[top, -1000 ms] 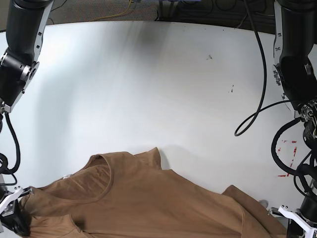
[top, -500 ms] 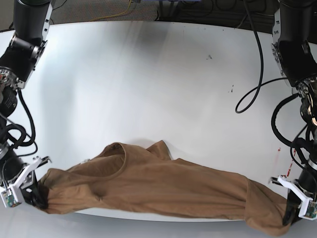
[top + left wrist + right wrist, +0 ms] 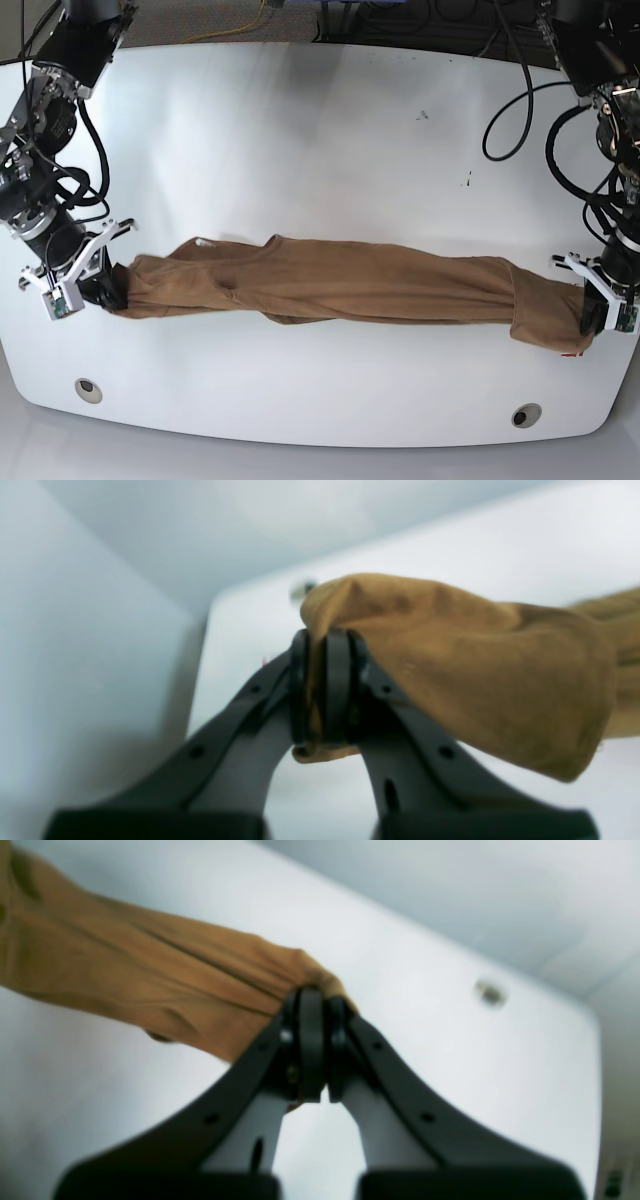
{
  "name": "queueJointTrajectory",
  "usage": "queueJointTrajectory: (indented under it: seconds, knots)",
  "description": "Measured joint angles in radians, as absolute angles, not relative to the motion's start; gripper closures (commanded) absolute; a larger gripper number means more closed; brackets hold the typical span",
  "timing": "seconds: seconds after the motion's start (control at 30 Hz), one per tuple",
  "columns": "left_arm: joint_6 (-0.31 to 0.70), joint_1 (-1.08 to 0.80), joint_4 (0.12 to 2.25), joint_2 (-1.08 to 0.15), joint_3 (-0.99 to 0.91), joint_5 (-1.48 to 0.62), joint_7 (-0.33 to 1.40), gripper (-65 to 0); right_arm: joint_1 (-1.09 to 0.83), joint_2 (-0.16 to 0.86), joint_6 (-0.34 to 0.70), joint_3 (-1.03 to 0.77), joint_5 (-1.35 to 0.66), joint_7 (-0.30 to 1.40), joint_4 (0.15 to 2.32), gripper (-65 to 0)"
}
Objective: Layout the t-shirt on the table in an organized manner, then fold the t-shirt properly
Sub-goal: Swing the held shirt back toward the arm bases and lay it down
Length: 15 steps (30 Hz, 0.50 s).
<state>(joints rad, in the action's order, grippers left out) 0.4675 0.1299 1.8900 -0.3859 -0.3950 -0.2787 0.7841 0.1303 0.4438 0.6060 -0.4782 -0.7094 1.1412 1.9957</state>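
The t-shirt end in my right gripper needs to be released on the bare white table (image 3: 209, 97), near the table's edge closest to my arm bases, by the yellow cable.
The tan-brown t-shirt (image 3: 340, 285) is stretched into a long, bunched band across the near half of the white table (image 3: 300, 140). My left gripper (image 3: 590, 315), on the right of the base view, is shut on the shirt's right end. The left wrist view shows its fingers (image 3: 325, 690) pinching a fold of the t-shirt (image 3: 475, 680). My right gripper (image 3: 105, 290), on the left of the base view, is shut on the other end. In the right wrist view its fingers (image 3: 312, 1050) clamp the gathered t-shirt (image 3: 150, 970), which trails off to the left.
Two round grey holes (image 3: 88, 388) (image 3: 525, 414) sit near the table's front edge, below the shirt. Small black specks (image 3: 422, 115) mark the far right area. Black cables (image 3: 510, 110) loop beside the arm on the right. Carpet lies beyond the far edge.
Both grippers have drawn the shirt from the front edge further onto the table. It has gone from a loose draped spread to a taut, narrow band between them.
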Motion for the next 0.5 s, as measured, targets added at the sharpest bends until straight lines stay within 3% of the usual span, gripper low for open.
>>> queueJointTrajectory:
  seconds: [0.33, 0.5]
  knots:
    - [0.693, -0.072, 1.9, -0.385, -0.541, -0.315, 0.772, -2.3, -0.096, 0.37, 0.603, -0.527, -0.832, 1.134, 1.995, -0.1]
    - [0.707, -0.173, 1.9, -0.374, -0.599, -0.313, 0.777, -2.3, -0.22, 0.32, 0.6, -0.529, -0.866, 1.137, 1.995, -0.1]
